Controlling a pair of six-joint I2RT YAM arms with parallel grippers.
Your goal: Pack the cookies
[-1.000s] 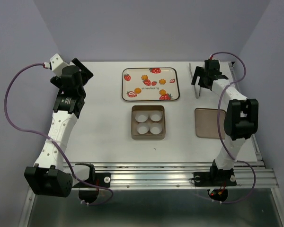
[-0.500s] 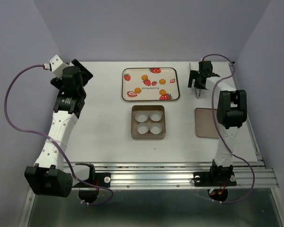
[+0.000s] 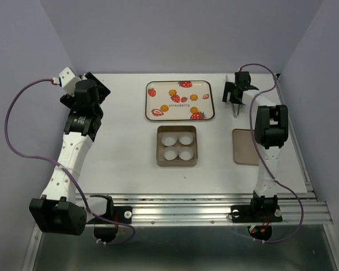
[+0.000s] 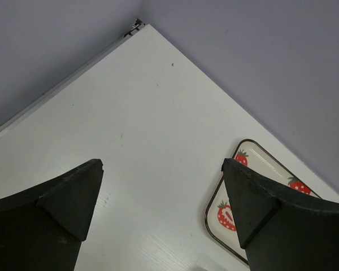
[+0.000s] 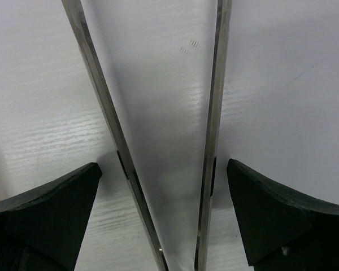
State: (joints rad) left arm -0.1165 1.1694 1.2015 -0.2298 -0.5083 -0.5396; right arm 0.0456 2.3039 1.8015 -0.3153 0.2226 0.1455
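The metal tongs are beside the strawberry-print tray. My right gripper should close on the middle of both arms (image 3: 233, 100) (image 5: 124, 164) of the tongs.
Several small orange cookies (image 3: 173, 91) lie on the strawberry-print tray (image 3: 179, 84) at the back middle. A brown box (image 3: 177, 162) in front of it holds white paper cups (image 3: 169, 140). My right gripper (image 3: 234, 96) is open and low over metal tongs (image 3: 235, 110) right of the tray. In the right wrist view the tongs' two arms (image 5: 213, 101) run between my open fingers (image 5: 45, 209), gripper (image 5: 164, 186), untouched. My left gripper (image 3: 99, 83) is open and empty at the back left; its wrist view (image 4: 163, 169) shows the tray's corner (image 4: 213, 203).
A flat brown lid (image 3: 244, 147) lies right of the box, partly under my right arm. The table's back left corner (image 4: 137, 23) meets the purple wall.
My right arm has swung left and its gripper has come down over the tongs. The left arm has barely moved.
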